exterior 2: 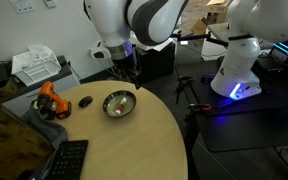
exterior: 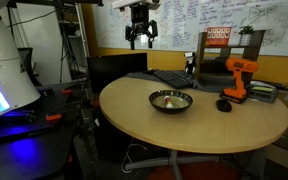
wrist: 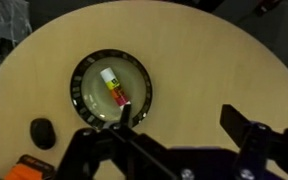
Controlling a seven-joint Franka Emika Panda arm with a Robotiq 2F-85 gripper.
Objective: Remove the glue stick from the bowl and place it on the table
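I need to next lower my gripper into the dark bowl and close it on the red-orange end of the glue stick (exterior: pixel 168 99) (wrist: pixel 119 96).
The dark bowl (exterior: pixel 170 100) sits near the middle of the round tan table (exterior: pixel 184 125); it also shows in an exterior view (exterior 2: pixel 119 105) and in the wrist view (wrist: pixel 111 90). The glue stick (wrist: pixel 113 87), whitish with a red-orange end, lies inside the bowl; in both exterior views it is a pale speck (exterior: pixel 169 98) (exterior 2: pixel 118 102). My gripper (exterior: pixel 141 38) hangs high above the table, well clear of the bowl, with fingers spread and empty. In the wrist view the gripper (wrist: pixel 179 118) is open over bare tabletop beside the bowl.
A black computer mouse (exterior: pixel 224 104) and an orange drill (exterior: pixel 238 78) stand on the table beside the bowl. A dark keyboard (exterior 2: pixel 69 160) lies on the table. A white robot base (exterior 2: pixel 242 55) stands behind.
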